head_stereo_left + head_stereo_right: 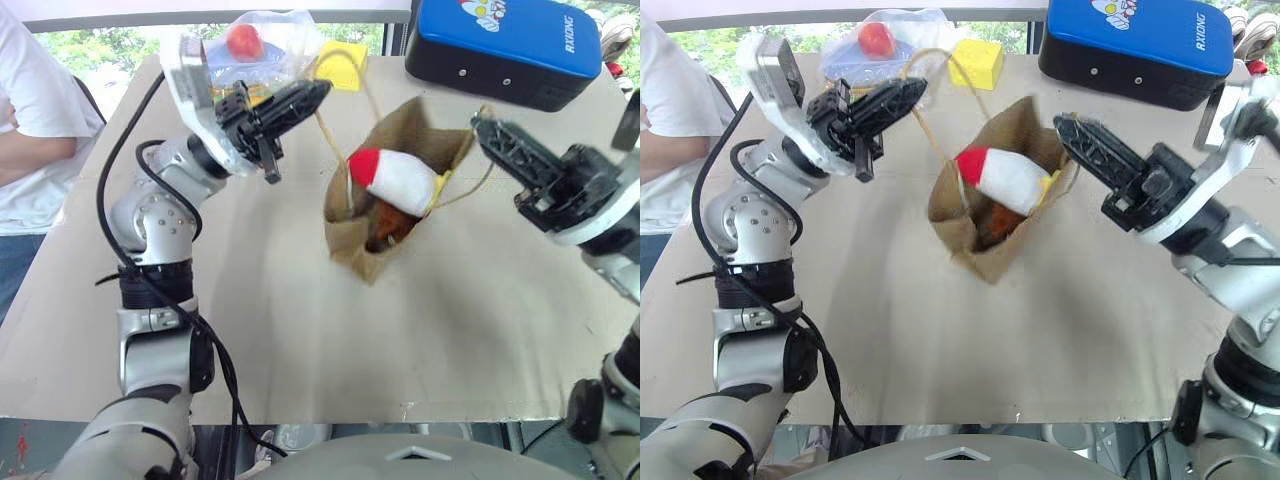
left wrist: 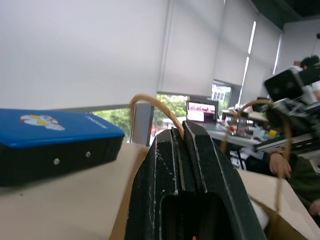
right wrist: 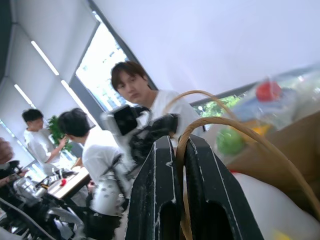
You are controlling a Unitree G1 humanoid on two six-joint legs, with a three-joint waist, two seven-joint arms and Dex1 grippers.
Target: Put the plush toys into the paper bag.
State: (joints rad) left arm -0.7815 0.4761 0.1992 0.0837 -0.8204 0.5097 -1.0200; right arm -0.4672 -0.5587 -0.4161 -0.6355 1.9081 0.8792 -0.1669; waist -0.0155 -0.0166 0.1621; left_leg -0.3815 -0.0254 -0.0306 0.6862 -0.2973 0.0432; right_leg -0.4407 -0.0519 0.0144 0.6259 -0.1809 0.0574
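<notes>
My right gripper is holding its cord handle. It will let go of the handle over the opening of the brown paper bag (image 1: 436, 143).
The brown paper bag (image 1: 350, 228) stands open in the middle of the table. A white cone plush toy with a red tip (image 1: 400, 178) pokes out of its mouth, lying over a brown plush toy (image 1: 385, 230) deeper inside. My left gripper (image 1: 318, 92) hangs above and left of the bag, shut on its left cord handle (image 1: 328, 135). On the other side my right gripper (image 1: 482, 127) is shut on the right cord handle (image 1: 468, 185). In each wrist view a tan cord loop (image 2: 150, 100) (image 3: 220, 122) runs between that gripper's closed fingers.
A blue and black case (image 1: 510, 45) lies at the table's far right. A clear plastic bag of colourful toys (image 1: 250, 45) and a yellow block (image 1: 342, 65) sit at the far edge behind the paper bag. A person in a white shirt (image 1: 30, 130) sits at the left.
</notes>
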